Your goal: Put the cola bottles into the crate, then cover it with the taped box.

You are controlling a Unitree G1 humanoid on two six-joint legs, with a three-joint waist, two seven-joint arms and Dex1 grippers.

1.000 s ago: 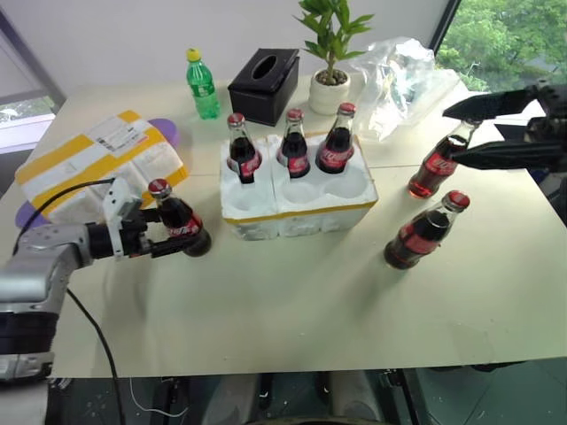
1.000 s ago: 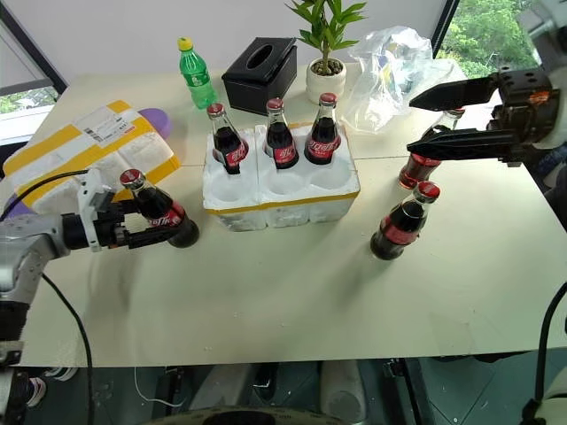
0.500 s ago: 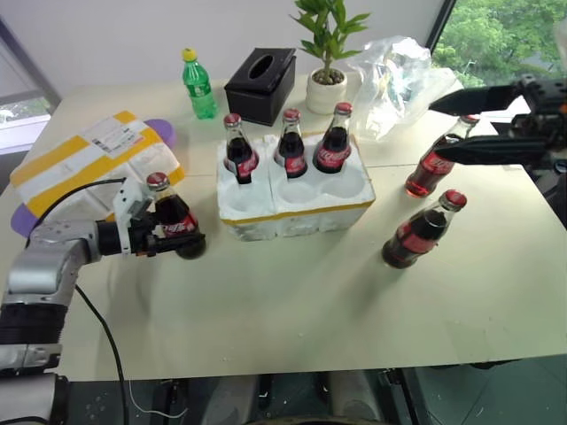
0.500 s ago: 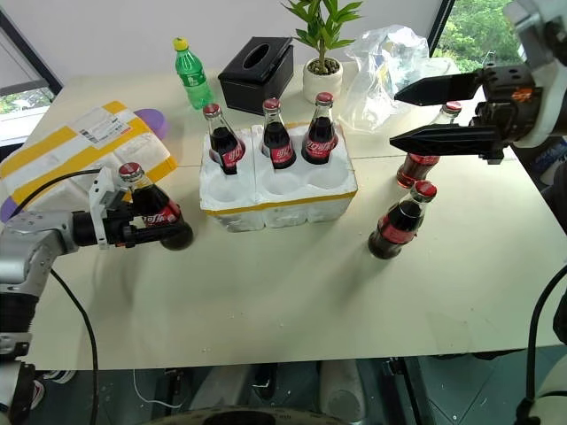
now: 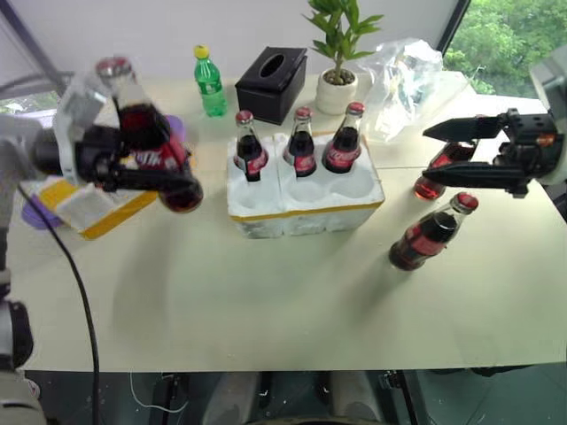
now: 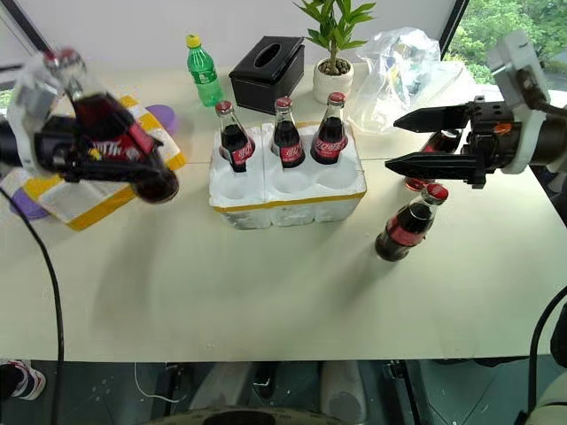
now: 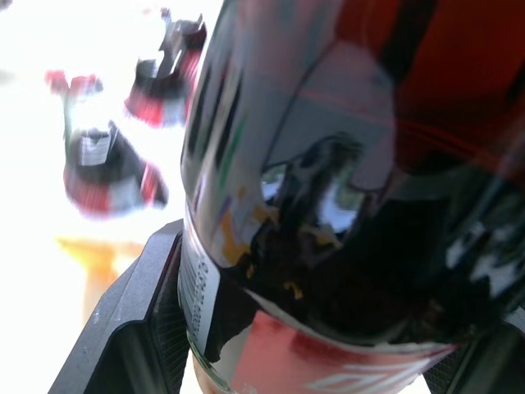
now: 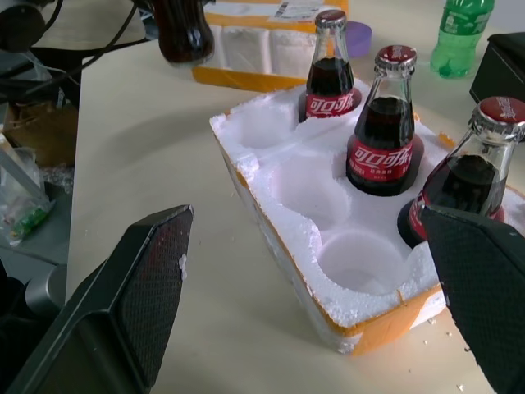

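Note:
My right gripper should go next to the front cola bottle that stands beside the crate and then close on that cola bottle's red label (image 5: 418,243).
My left gripper (image 5: 155,168) is shut on a cola bottle (image 5: 142,133) and holds it tilted in the air, left of the crate and over the taped box (image 6: 89,199), which it partly hides. The crate (image 5: 310,217) is a white foam tray with a yellow band. Three cola bottles (image 5: 304,142) stand in its back row, and the front wells (image 8: 361,258) are empty. My right gripper (image 5: 427,155) is open, level, and empty, partly hiding a cola bottle (image 6: 434,142) at the right. One more cola bottle (image 5: 430,235) stands just in front of that.
Along the back of the table stand a green plastic bottle (image 5: 209,84), a black tissue box (image 5: 275,75), a potted plant (image 5: 341,53) and a crumpled clear plastic bag (image 5: 403,71). A purple object (image 5: 174,127) lies beside the taped box.
My left gripper closed on the cola bottle and lifted it off the table, high above the taped box. The right gripper sank slightly, still open.

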